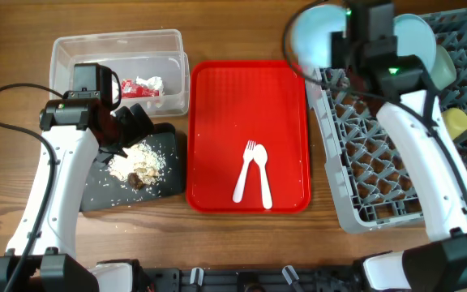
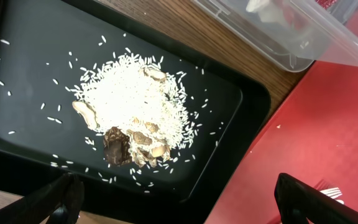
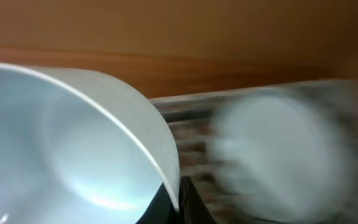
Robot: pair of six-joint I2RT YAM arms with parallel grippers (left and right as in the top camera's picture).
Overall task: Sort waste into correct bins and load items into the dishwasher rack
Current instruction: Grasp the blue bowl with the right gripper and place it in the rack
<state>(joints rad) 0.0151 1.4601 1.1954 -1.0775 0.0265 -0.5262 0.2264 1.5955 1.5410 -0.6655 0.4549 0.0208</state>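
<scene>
The robot's right gripper needs to let go of the pale blue bowl so that it rests in the rack's far corner (image 1: 355, 74) beside the pale round dish.
My right gripper (image 1: 340, 42) (image 3: 180, 200) is shut on the rim of the pale blue bowl (image 1: 313, 36) (image 3: 73, 143) and holds it tilted above the far left corner of the grey dishwasher rack (image 1: 379, 195). A pale round dish (image 1: 416, 36), a mint green bowl (image 1: 445, 66) and the yellow cup (image 1: 457, 122) stand in the rack. My left gripper (image 1: 132, 123) (image 2: 182, 202) is open and empty above the black tray (image 1: 96, 195) (image 2: 30, 74), which holds rice scraps with brown lumps (image 1: 139, 165) (image 2: 135, 106). The clear tub (image 1: 71, 57) (image 2: 278, 43) holds the red wrapper (image 1: 130, 88) and white tissue (image 1: 151, 83).
The flat red tray (image 1: 217, 122) (image 2: 328, 124) lies between the black tray and the rack. The white fork (image 1: 244, 172) and spoon (image 1: 262, 177) lie on its near half. The rack is blurred in the right wrist view (image 3: 185, 112).
</scene>
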